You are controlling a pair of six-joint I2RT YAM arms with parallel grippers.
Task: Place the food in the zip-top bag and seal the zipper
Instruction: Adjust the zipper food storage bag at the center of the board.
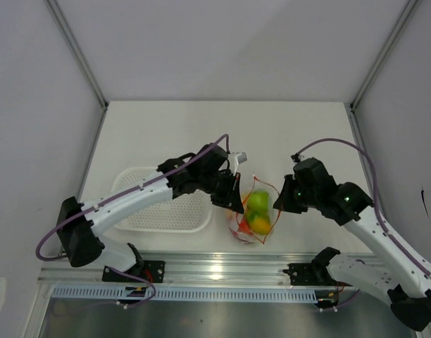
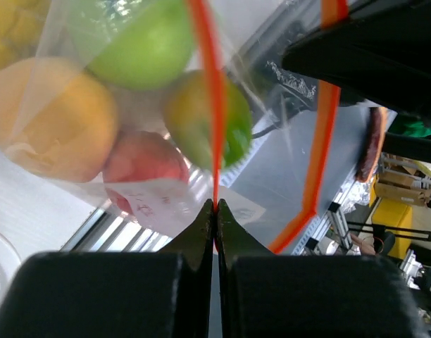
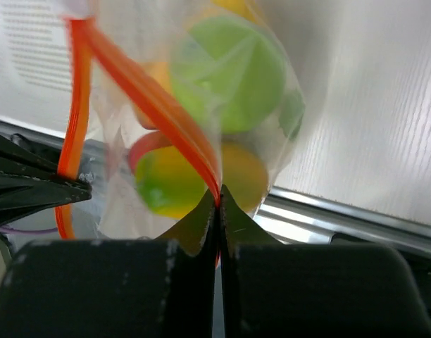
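Both grippers spread the zipper at the bag's rims; my right gripper should bring its bag rim over, then grab the bag's corner [image 1: 255, 177] by the white slider.
The clear zip-top bag [image 1: 254, 215] hangs between my two grippers near the table's front edge, its mouth spread open. Inside it lie green [image 1: 258, 201], yellow-orange [image 1: 260, 224] and red toy fruits. My left gripper [image 1: 238, 204] is shut on the red-orange zipper [image 2: 215, 105] at the bag's left rim. My right gripper [image 1: 277, 206] is shut on the zipper [image 3: 159, 105] at the right rim. In the left wrist view the green [image 2: 141, 42], orange [image 2: 50, 120] and red [image 2: 145, 162] fruits show through the plastic. In the right wrist view a green fruit [image 3: 229, 70] and a yellow-green one [image 3: 170, 179] show.
A white slotted basket [image 1: 163, 208] lies on the table to the left of the bag, under my left arm. The metal rail [image 1: 222, 267] of the table's front edge runs just below the bag. Grey walls stand on both sides.
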